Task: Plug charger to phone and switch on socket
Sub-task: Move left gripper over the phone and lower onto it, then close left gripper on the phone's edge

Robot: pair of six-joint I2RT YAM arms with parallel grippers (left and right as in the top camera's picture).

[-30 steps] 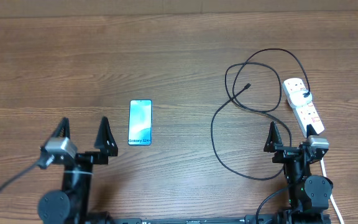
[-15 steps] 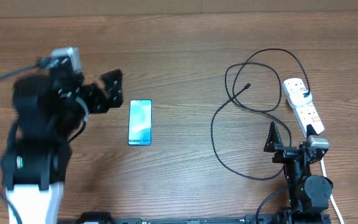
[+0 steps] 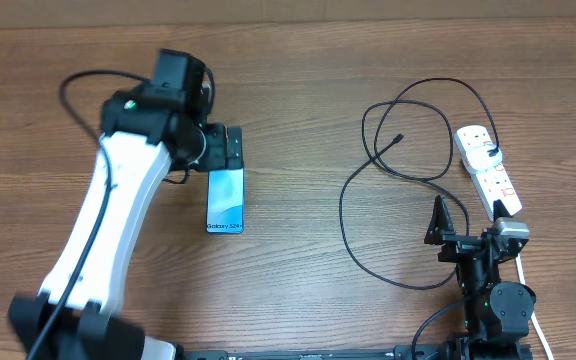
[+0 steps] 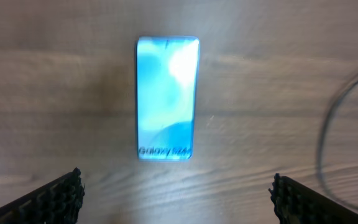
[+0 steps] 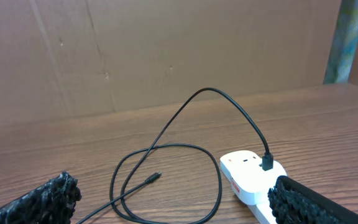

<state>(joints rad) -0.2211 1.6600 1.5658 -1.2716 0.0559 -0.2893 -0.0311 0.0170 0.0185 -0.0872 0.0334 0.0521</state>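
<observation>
The robot's left gripper will close on the middle of the long sides (image 3: 242,193) (image 4: 196,93) of the phone, leaving the end with the lettering free.
The phone (image 3: 225,198) lies flat at the left middle, light blue screen up; it also shows in the left wrist view (image 4: 166,98). My left gripper (image 3: 226,150) hovers above its far end, open wide and empty (image 4: 176,193). The charger, a black cable (image 3: 341,210), loops on the right, with its connector tip (image 3: 398,138) free on the table and its plug (image 3: 491,150) in the white socket strip (image 3: 488,172). The right wrist view shows the cable (image 5: 166,134), the tip (image 5: 154,177) and the strip (image 5: 244,177). My right gripper (image 3: 466,215) rests open and empty at the front right (image 5: 179,202).
The strip's white cord (image 3: 524,272) runs toward the front edge past my right arm. A brown cardboard wall (image 5: 166,50) stands behind the wooden table (image 3: 368,60).
My left arm has swung up from its rest at the front left and across to above the phone. The right arm, cable and strip have not moved.
</observation>
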